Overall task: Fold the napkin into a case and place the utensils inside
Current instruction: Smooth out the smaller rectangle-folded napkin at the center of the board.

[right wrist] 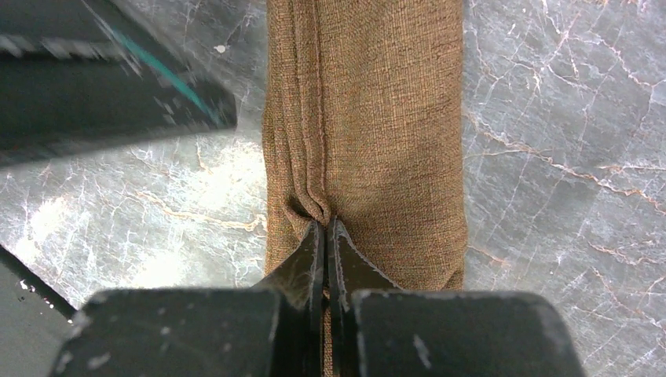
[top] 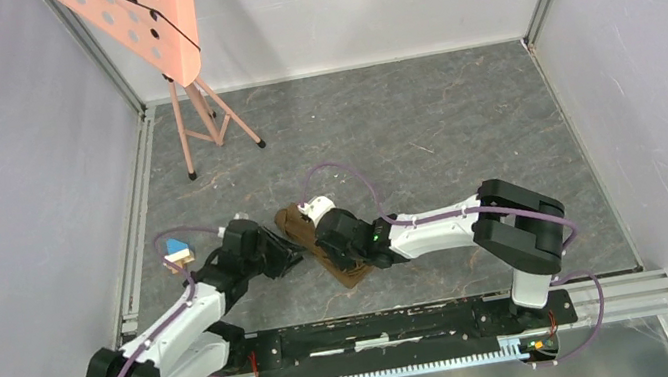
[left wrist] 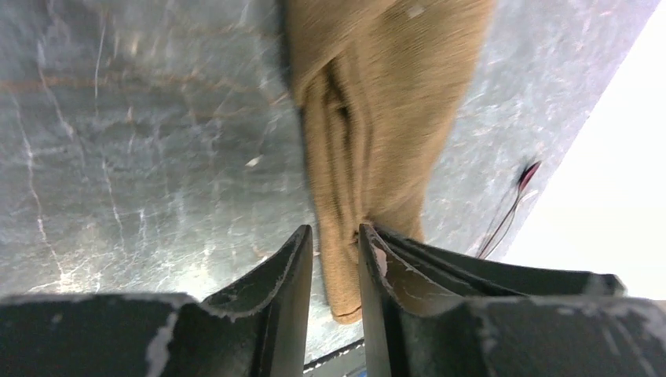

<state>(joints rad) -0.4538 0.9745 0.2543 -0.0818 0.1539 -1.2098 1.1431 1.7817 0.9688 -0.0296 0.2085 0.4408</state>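
Note:
The right gripper's pinch puckers the lengthwise fold partway along the napkin, so the robot's right gripper needs to open and take the layers at the napkin's near end point(top: 348, 279).
The napkin point(top: 347, 265) lies on the grey table as a narrow, long, layered tan-brown case point(right wrist: 377, 126), running diagonally between the two arms. My right gripper point(right wrist: 326, 224) is shut on a pinch of its lengthwise fold, and the cloth puckers at the tips. From the left, my left gripper point(left wrist: 336, 232) comes in low over one end of the case point(left wrist: 377, 102). Its jaws stand a narrow gap apart, held above the cloth. In the top view both grippers point(top: 291, 252) point(top: 330, 238) meet over the cloth. The utensils are partly in view at the right of the left wrist view.
A small blue-and-wood block point(top: 179, 248) sits left of the left arm. A pink perforated board on a tripod point(top: 174, 32) stands at the back left. White walls enclose the marbled table point(top: 441, 121). The left arm's dark body point(right wrist: 118, 86) shows blurred in the right wrist view.

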